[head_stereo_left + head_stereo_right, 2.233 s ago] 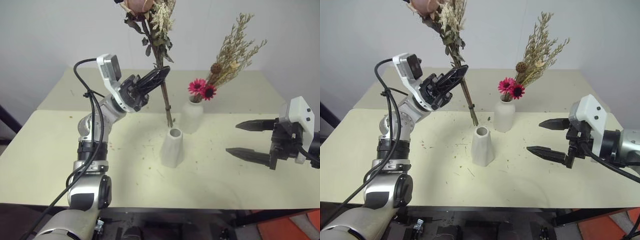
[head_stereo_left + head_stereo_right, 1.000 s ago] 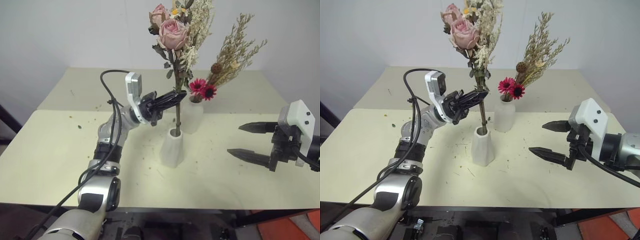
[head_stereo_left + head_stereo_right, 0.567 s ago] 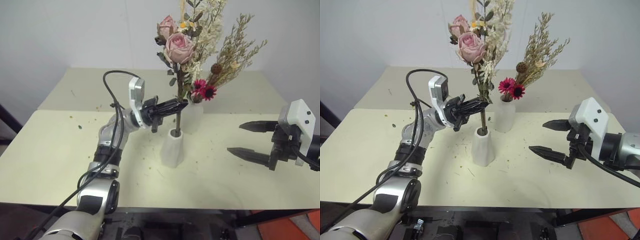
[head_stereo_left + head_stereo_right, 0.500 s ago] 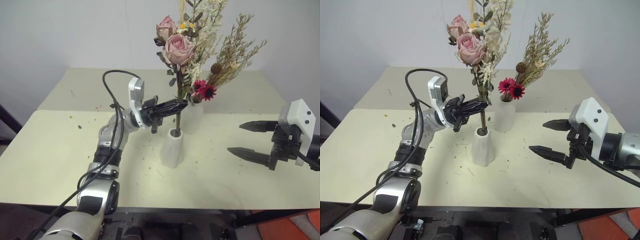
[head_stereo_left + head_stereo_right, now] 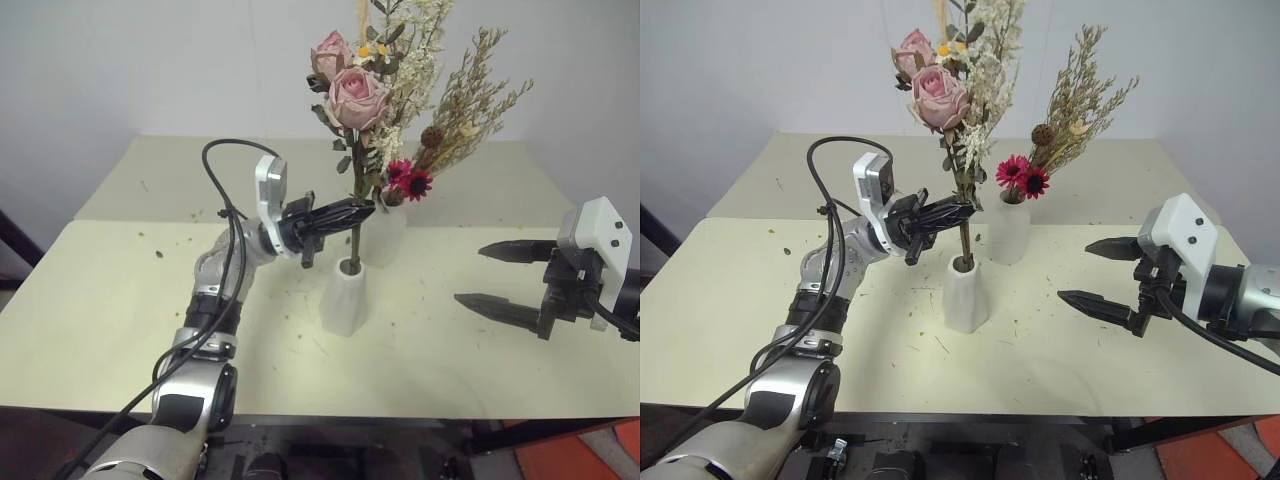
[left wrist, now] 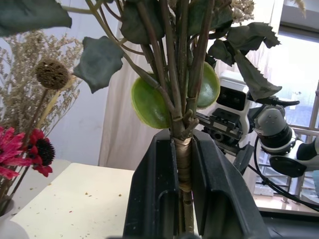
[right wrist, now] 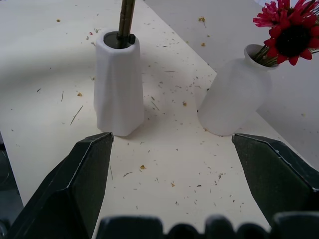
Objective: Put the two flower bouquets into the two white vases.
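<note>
The robot's left gripper will let go of the pale pink rose bouquet in the opening of the tapered white vase (image 5: 350, 268).
My left gripper (image 5: 362, 208) is shut on the stems of the pale pink rose bouquet (image 5: 358, 88), just above the tapered white vase (image 5: 345, 300). The stem ends reach into that vase's mouth, and the bouquet stands nearly upright. In the left wrist view the fingers (image 6: 154, 189) clamp the bound stems (image 6: 183, 159). The tan dried-grass bouquet with red daisies (image 5: 462, 108) stands in the rounded white vase (image 5: 390, 238) right behind. My right gripper (image 5: 470, 275) hovers open to the right of both vases, nothing between its fingers. The right wrist view shows the tapered vase (image 7: 118, 84) and the rounded vase (image 7: 234, 97).
The cream table (image 5: 100, 310) is strewn with small dried plant bits around the vases. A second table top (image 5: 180, 170) adjoins it at the back, against a plain wall. Bare table lies left of the vases and in front of them.
My left gripper lowered the nearly upright rose bouquet a little, with its stems in the tapered vase's mouth. The right gripper has stayed still and open.
</note>
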You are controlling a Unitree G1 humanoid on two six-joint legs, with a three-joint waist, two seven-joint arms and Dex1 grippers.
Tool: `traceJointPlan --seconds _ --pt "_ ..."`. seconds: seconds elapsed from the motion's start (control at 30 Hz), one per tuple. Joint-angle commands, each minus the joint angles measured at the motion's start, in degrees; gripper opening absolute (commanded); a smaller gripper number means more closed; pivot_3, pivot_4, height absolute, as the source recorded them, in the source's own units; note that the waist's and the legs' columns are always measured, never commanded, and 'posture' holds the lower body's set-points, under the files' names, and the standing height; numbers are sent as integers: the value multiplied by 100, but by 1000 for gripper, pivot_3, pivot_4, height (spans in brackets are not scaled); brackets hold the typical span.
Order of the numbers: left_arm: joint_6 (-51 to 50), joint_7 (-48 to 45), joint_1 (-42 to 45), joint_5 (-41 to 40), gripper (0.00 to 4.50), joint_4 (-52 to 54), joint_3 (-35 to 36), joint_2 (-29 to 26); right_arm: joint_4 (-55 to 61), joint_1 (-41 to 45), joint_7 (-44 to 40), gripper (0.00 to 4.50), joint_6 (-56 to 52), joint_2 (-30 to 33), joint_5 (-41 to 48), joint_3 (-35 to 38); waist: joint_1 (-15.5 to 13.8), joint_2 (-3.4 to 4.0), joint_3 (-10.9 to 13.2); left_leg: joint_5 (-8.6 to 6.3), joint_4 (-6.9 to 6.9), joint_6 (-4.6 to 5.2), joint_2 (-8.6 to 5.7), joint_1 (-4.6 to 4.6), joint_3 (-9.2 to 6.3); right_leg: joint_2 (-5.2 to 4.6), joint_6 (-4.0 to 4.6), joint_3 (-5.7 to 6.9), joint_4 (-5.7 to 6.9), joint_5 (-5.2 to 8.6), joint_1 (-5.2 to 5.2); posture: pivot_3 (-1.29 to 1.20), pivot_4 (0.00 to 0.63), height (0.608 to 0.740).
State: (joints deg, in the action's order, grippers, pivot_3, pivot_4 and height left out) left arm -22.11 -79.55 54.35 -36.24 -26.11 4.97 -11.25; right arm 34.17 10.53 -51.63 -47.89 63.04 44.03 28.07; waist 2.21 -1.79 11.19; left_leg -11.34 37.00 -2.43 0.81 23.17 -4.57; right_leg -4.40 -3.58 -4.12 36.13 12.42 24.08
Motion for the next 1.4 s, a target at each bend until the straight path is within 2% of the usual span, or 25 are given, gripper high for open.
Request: traceJointPlan --seconds 0.03,1.03,1.2,1.4 --pt "-153 5 -46 -159 121 406 28 -79 22 88 39 4500 183 14 -21 105 0 0 0 0 0 0 0 0 0 0 0 0 1 0 0 0 150 740" --pt "566 -74 -336 416 121 -111 -207 14 1 -69 -80 4500 279 39 62 231 -10 0 0 0 1 0 0 2 0 0 3 0 1 -2 1 0 150 740" --pt "224 -463 -441 208 1785 231 -259 -131 -39 -54 -69 4500 291 39 8 174 5 0 0 0 1 0 0 1 0 0 3 -1 1 -2 2 0 150 740" --pt "94 -496 -610 244 3694 469 -273 -338 -75 -10 -109 4500 324 43 11 125 -4 0 0 0 2 0 0 0 0 0 3 0 3 -2 1 0 150 740"
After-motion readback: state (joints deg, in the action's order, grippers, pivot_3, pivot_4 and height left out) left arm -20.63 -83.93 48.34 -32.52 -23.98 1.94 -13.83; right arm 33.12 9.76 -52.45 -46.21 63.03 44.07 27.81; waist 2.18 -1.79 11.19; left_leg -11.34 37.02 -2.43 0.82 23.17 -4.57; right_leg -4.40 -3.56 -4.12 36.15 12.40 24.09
